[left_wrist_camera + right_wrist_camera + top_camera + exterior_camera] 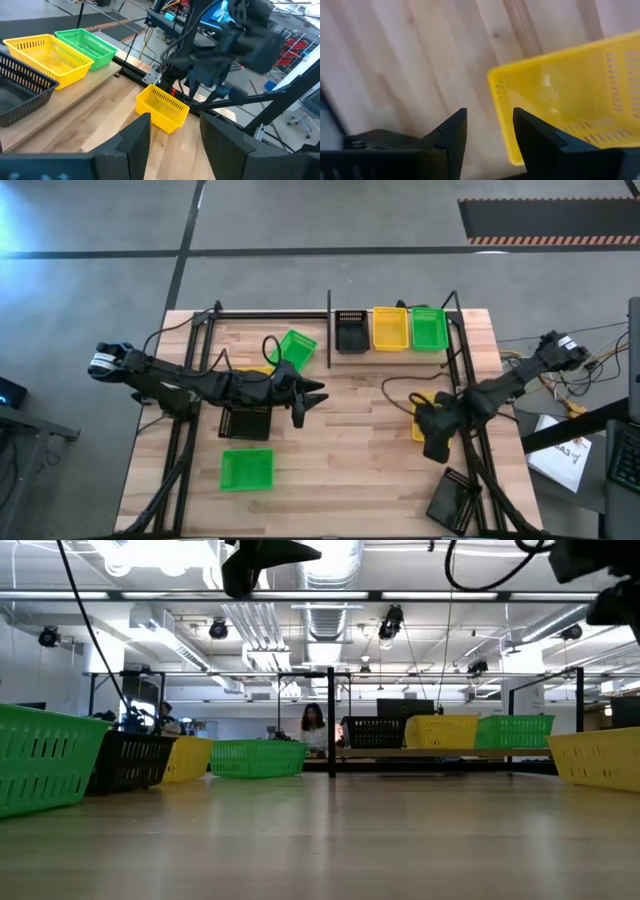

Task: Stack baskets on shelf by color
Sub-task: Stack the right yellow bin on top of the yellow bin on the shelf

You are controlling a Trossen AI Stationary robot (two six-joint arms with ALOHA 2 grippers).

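Note:
My right gripper is above the yellow basket and should next go down to the near-side rim (417,441) (504,120) of the basket and close there, ready to lift it.
The shelf (385,352) stands at the table's far side and carries a black basket (351,330), a yellow basket (390,328) and a green basket (429,328) side by side. On the table lie a tilted green basket (297,347), a black basket (245,422), a green basket (246,469), a yellow basket (418,416) and a black basket (452,500). My left gripper (308,398) is open and empty over the table's middle. My right gripper (490,117) is open above the yellow basket's corner (505,85), touching nothing.
A further yellow basket (185,758) shows between the black and green ones on the left in the low view. Black frame posts (200,360) and cables (400,385) run along both table sides. Bare wood (350,450) lies between the arms. A person (314,725) sits beyond the table.

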